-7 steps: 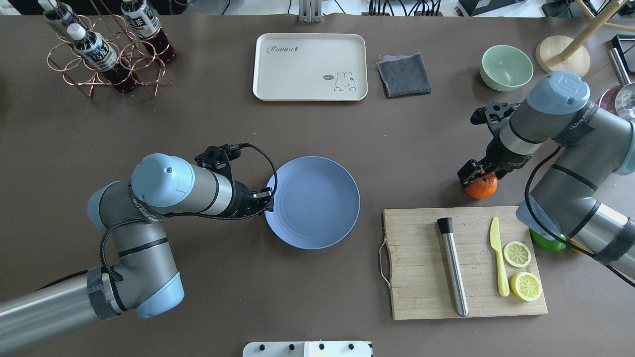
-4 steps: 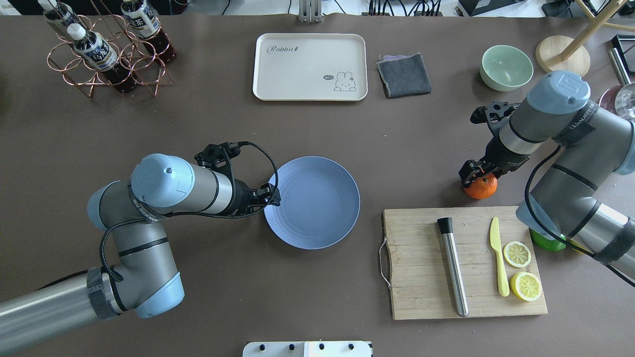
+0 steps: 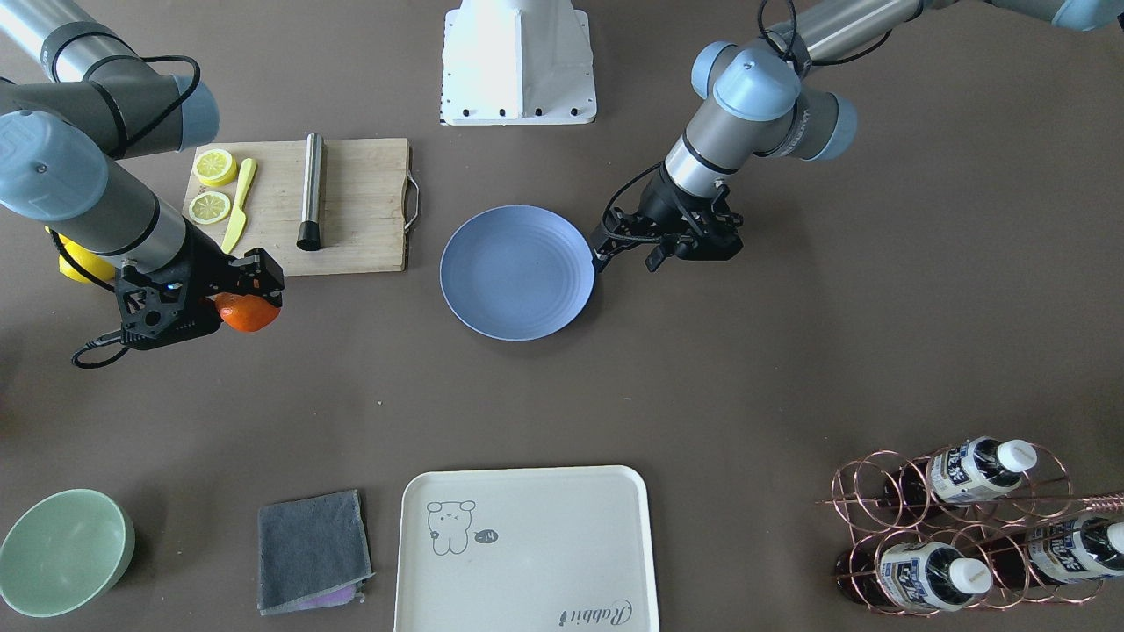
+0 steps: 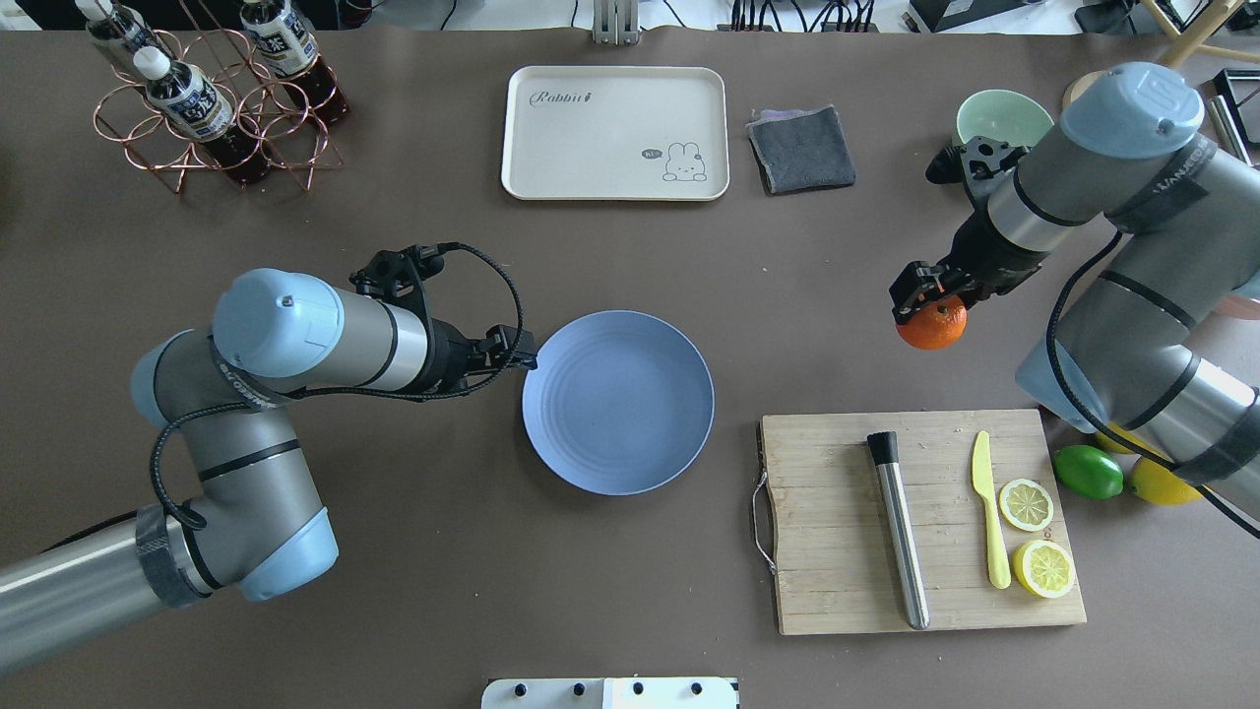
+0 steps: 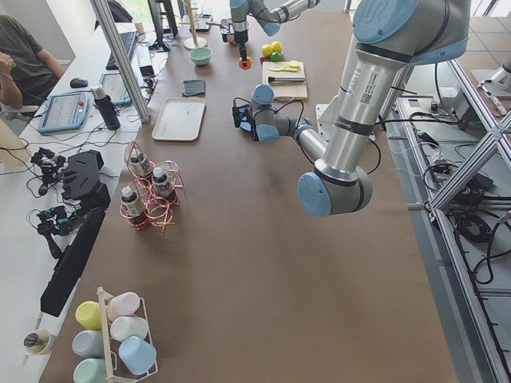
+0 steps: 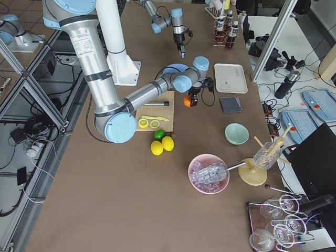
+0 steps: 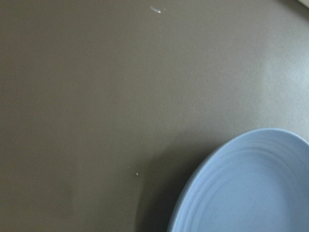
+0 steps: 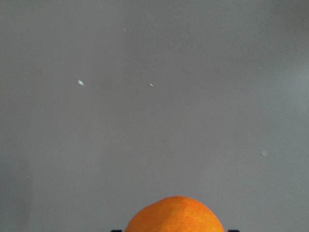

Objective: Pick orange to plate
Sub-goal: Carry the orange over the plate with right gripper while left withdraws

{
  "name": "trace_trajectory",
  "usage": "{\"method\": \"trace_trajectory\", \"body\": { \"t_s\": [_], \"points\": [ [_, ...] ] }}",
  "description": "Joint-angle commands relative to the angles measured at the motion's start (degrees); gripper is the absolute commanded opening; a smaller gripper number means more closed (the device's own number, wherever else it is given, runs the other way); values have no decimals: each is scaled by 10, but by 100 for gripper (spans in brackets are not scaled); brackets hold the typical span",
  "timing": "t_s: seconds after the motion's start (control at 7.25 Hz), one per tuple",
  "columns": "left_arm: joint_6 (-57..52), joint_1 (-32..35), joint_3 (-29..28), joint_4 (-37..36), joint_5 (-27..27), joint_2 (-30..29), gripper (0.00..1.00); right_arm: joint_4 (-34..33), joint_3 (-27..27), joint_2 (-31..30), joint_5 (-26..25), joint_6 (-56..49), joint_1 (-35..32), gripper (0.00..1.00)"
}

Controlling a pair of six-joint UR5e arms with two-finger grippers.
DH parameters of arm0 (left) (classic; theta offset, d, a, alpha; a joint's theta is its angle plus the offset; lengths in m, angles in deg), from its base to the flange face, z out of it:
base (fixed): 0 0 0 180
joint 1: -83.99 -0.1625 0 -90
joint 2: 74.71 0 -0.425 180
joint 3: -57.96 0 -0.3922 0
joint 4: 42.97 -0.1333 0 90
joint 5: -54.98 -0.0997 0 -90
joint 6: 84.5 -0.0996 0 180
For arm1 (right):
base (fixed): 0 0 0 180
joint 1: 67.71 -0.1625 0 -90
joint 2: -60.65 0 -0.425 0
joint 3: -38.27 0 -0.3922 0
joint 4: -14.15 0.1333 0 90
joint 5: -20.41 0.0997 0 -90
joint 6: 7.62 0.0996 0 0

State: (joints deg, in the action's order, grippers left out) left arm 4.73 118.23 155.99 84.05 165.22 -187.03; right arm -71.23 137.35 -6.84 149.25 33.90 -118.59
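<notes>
The orange, which now hangs clear of the table, will be let go by my right gripper in the middle of the periwinkle-blue plate (image 3: 514,275).
The orange (image 4: 933,326) hangs clear of the table with my right gripper (image 4: 923,307) shut on it from above, right of the plate and beyond the cutting board. It fills the bottom edge of the right wrist view as the orange (image 8: 176,215), and the front view shows the orange (image 3: 247,313) under the right gripper (image 3: 230,303). The periwinkle-blue plate (image 4: 618,402) lies flat and empty at the table's middle. My left gripper (image 4: 520,354) hovers just off its left rim, open and holding nothing. Part of the plate (image 7: 251,188) shows in the left wrist view.
A bamboo cutting board (image 4: 837,522) right of the plate carries a metal muddler (image 4: 901,537), a yellow knife (image 4: 987,512) and two lemon halves (image 4: 1027,504). A lime (image 4: 1088,472) and two lemons (image 4: 1162,483) lie beside it. At the back stand a cream tray (image 4: 615,133), grey cloth (image 4: 802,148), green bowl (image 4: 999,116) and bottle rack (image 4: 212,98).
My right gripper has lifted the orange off the table and carried it away from the board. My left gripper has drawn back from the plate's rim; the plate has not moved.
</notes>
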Motion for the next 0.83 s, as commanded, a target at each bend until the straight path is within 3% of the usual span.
{"method": "trace_trajectory", "body": {
  "t_s": [0.0, 0.28, 0.41, 0.69],
  "points": [
    [-51, 96, 57, 0, 101, 80, 97, -28, -1, 99, -69, 122, 70, 0],
    [-139, 103, 48, 3, 113, 118, 97, -25, -48, 185, -127, 228, 148, 0],
    [-146, 106, 37, 6, 114, 126, 97, -20, -83, 204, -159, 235, 173, 0],
    [-146, 105, 36, 7, 113, 126, 97, 21, -122, 215, -170, 275, 205, 0]
  ]
}}
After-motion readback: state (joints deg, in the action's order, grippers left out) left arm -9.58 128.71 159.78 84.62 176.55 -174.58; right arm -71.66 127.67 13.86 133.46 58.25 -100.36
